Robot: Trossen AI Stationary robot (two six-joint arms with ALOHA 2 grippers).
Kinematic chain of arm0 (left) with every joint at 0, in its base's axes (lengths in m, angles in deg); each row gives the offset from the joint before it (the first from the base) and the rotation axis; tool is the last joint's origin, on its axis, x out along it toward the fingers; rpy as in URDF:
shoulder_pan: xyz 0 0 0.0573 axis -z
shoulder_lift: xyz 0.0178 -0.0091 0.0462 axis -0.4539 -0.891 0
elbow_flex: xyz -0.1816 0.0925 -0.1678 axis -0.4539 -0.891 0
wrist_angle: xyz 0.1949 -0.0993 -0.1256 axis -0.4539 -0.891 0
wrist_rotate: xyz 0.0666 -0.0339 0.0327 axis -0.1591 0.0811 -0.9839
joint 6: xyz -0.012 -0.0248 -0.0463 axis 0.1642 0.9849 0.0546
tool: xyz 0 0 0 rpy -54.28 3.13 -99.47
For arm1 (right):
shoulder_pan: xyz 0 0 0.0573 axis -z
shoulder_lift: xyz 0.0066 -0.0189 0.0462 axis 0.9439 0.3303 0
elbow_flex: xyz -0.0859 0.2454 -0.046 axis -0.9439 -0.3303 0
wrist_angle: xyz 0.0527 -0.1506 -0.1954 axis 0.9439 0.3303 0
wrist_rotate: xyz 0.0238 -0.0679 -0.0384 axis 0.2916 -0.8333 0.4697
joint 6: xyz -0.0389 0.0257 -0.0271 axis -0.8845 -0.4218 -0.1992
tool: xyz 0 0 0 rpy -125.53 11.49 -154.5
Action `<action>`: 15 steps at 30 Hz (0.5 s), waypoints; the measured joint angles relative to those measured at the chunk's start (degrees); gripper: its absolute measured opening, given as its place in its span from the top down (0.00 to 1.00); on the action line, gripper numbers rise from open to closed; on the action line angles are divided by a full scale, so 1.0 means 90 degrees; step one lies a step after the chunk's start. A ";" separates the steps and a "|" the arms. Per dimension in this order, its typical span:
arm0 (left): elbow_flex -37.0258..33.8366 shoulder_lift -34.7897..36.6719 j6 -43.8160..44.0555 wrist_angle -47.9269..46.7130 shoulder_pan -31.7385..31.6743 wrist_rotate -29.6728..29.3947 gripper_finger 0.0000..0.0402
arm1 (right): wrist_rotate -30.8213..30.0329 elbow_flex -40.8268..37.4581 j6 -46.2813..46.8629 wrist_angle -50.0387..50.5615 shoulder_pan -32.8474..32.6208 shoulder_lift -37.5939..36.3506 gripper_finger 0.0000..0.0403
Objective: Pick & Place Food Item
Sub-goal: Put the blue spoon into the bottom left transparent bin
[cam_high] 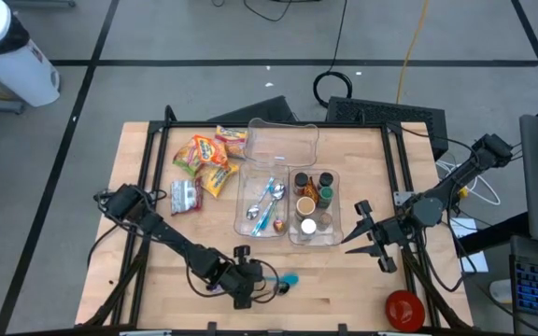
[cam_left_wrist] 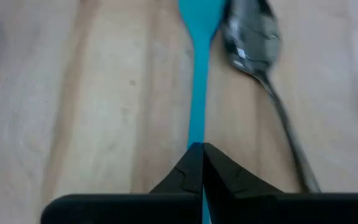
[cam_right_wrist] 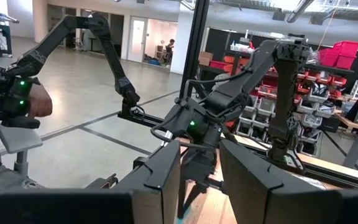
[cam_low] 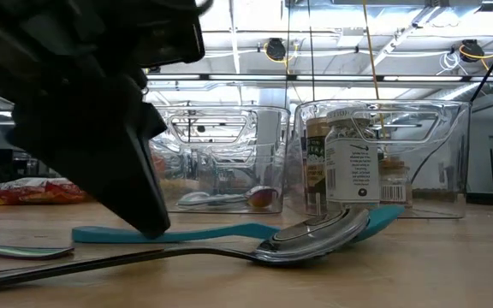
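Note:
My left gripper is pinching far from the teal spoon's bowl, which lies beside the metal spoon, so I need to pull it clear and grip nearer the bowl [cam_low: 243, 229].
My left gripper [cam_high: 261, 283] is low over the table near its near edge, shut on a teal spoon [cam_left_wrist: 199, 74]. The spoon also shows in the high view [cam_high: 288, 280] and the low view [cam_low: 229, 232]. A metal spoon [cam_left_wrist: 253, 50] lies right beside it on the wood. Several snack bags [cam_high: 205, 159] lie flat at the far left of the table, untouched. My right gripper [cam_high: 361, 238] hovers open and empty at the table's right, next to the jar bin. My left gripper pinches the teal spoon's thin handle [cam_left_wrist: 196, 138] between its two fingertips, at the end away from the bowl. The fingers [cam_low: 144, 218] slant down from the table's left and lie along the handle. The spoon lies about level, low on the table, its bowl [cam_left_wrist: 201, 9] pointing away.
Two clear bins stand mid-table: one [cam_high: 261, 201] holds spoons, one [cam_high: 314, 205] holds small jars. A third clear bin [cam_high: 283, 140] stands behind them. A red round thing [cam_high: 404, 308] sits at the near right corner. Bare wood lies near the left edge.

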 joint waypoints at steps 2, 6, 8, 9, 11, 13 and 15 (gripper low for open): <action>0.0000 0.0000 0.0111 -0.0055 -0.0028 -0.0054 0.99 | -0.0001 0.0000 0.0000 0.0000 -0.0002 0.0000 0.74; 0.0007 0.0002 0.0398 -0.0362 -0.0059 0.0090 1.00 | -0.0001 0.0000 0.0000 0.0000 0.0000 0.0000 0.74; 0.0005 0.0009 0.0556 -0.0589 -0.0059 0.0214 1.00 | -0.0001 0.0000 0.0000 0.0000 0.0000 0.0000 0.74; 0.0005 0.0031 0.0638 -0.0682 -0.0051 0.0272 0.99 | -0.0001 0.0000 0.0000 0.0000 -0.0001 0.0000 0.74; 0.0005 0.0063 0.0817 -0.0887 -0.0020 0.0384 0.99 | -0.0001 0.0000 0.0000 0.0001 -0.0001 0.0000 0.74; 0.0005 0.0101 0.0970 -0.1031 0.0026 0.0495 0.99 | 0.0000 0.0000 0.0000 0.0002 -0.0001 0.0000 0.74; -0.0001 0.0197 0.1131 -0.1253 0.0085 0.0645 1.00 | -0.0001 0.0000 0.0001 0.0002 0.0000 -0.0001 0.74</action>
